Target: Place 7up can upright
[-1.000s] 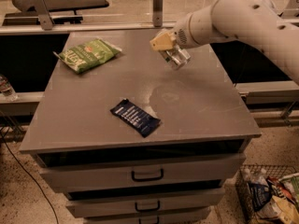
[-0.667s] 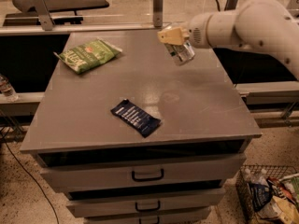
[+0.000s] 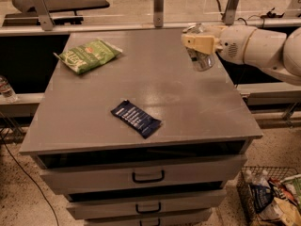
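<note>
Next, I let go of the 7up can so that it stands on the grey cabinet top near the cabinet's edge (image 3: pixel 208 88) by my arm.
My gripper (image 3: pixel 198 42) comes in from the right over the far right part of the grey cabinet top (image 3: pixel 141 86). Its cream fingers are shut on the 7up can (image 3: pixel 201 59), a pale silvery can. The can hangs tilted below the fingers, its lower end well clear of the surface near the right edge. The white arm (image 3: pixel 263 51) stretches off to the right.
A green snack bag (image 3: pixel 89 55) lies at the far left of the top. A dark blue snack bar (image 3: pixel 136 118) lies near the front middle. Drawers (image 3: pixel 148 175) are below. A wire basket of rubbish (image 3: pixel 273 194) stands on the floor at right.
The gripper with the can has moved to the right, and the arm has drawn back to the right side of the cabinet.
</note>
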{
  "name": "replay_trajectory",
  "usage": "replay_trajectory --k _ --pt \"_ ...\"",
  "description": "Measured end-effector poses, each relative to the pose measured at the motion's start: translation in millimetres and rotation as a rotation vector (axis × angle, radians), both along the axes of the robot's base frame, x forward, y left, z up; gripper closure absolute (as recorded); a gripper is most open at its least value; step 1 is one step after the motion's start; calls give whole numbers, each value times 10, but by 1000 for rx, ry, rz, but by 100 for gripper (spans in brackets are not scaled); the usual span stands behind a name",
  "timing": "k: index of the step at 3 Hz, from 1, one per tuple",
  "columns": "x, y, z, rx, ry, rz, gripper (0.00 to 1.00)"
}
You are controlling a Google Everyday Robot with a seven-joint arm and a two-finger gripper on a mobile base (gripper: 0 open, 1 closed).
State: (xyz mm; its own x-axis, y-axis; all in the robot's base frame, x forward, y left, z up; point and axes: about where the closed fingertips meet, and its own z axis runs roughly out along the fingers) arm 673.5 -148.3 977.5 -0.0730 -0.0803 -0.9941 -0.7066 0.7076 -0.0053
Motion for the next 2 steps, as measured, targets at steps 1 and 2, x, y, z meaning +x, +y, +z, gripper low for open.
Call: replay_trajectory --k 1,2 --pt "-177 -117 -50 0 -87 69 100" --pt "-262 -176 -190 15 -125 134 100"
